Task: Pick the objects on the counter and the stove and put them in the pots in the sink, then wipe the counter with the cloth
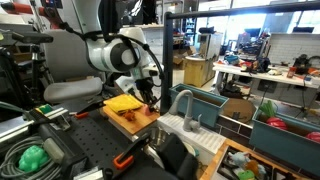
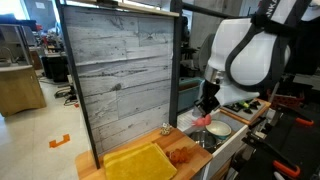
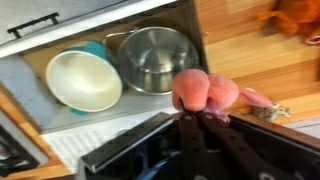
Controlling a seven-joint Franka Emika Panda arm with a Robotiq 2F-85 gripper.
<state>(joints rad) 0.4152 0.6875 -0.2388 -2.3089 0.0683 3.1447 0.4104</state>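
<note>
Next, my gripper lets go of the pinkish-red toy object inside the steel pot (image 1: 158, 137) (image 3: 142, 60), on the side toward the pale pot.
In the wrist view my gripper (image 3: 188, 98) is shut on a pinkish-red toy object (image 3: 205, 88), held above the edge between the counter (image 3: 250, 55) and the sink. Below it stand a steel pot (image 3: 155, 55) and a pale pot with a teal outside (image 3: 83, 80). An orange-brown object (image 3: 292, 15) lies on the counter, and a small item (image 3: 276, 110) sits near the fingers. In exterior view 2 the gripper (image 1: 148, 97) (image 2: 205, 113) hangs low by the pots at the sink, away from the yellow cloth (image 1: 122, 103) (image 2: 135, 162). The white sink (image 1: 208, 100) has a grey faucet (image 1: 183, 102).
A grey plank backboard (image 2: 120, 75) stands upright behind the counter (image 2: 185, 168). A reddish object (image 2: 182, 155) lies beside the cloth. A green lump (image 1: 33, 157) and cables rest on the black table (image 1: 95, 150). A teal bin (image 1: 285, 128) stands further off.
</note>
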